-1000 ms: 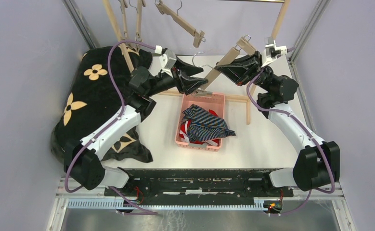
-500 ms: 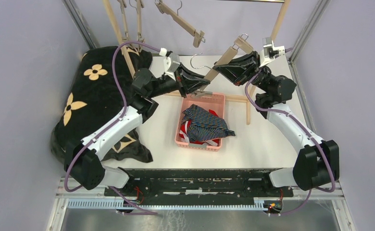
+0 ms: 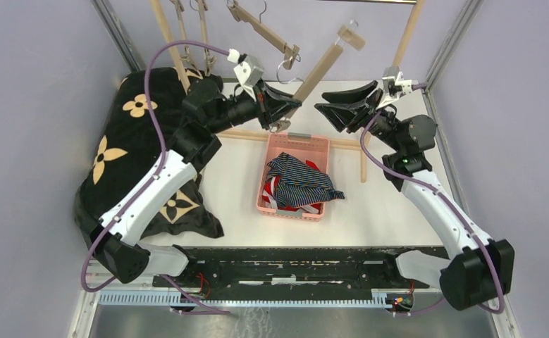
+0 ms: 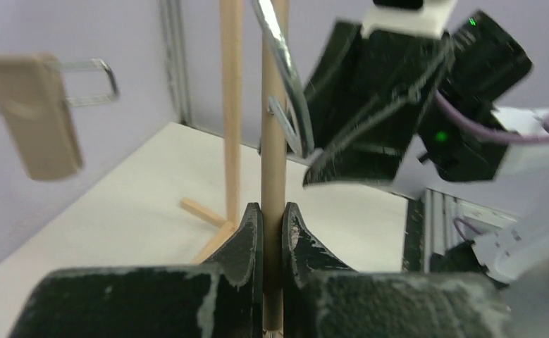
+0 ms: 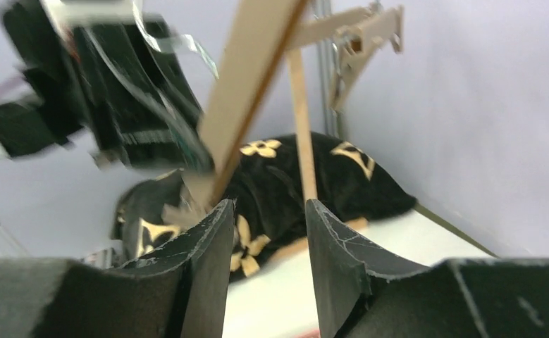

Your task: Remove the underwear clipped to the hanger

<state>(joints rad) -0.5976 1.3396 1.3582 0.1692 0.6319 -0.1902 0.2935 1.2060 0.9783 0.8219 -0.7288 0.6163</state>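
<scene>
Next, my left gripper lets go of the bare wooden hanger on the rack's metal rail (image 3: 282,15), next to the other wooden hangers.
The underwear lies heaped in the pink basket (image 3: 298,141): dark blue striped boxers (image 3: 299,182) on top, with red cloth (image 3: 314,166) showing under them. A bare wooden hanger (image 3: 321,67) slants up toward the back with nothing clipped to it. My left gripper (image 3: 289,109) is shut on its lower end. In the left wrist view the hanger's bar (image 4: 273,141) runs up between the closed left gripper (image 4: 272,222). My right gripper (image 3: 325,116) stands open just right of the bar, holding nothing. In the right wrist view the open right gripper (image 5: 268,211) frames the blanket, and the hanger (image 5: 250,91) passes to its upper left.
A black blanket with tan flowers (image 3: 137,141) covers the table's left side. More wooden clip hangers (image 3: 261,28) hang from the rack at the back. The rack's poles (image 3: 165,35) and floor bars (image 3: 363,158) stand behind and right of the basket.
My left gripper closed on the hanger's lower end and raised it toward the back. The right gripper let go of the hanger, opened and sank slightly.
</scene>
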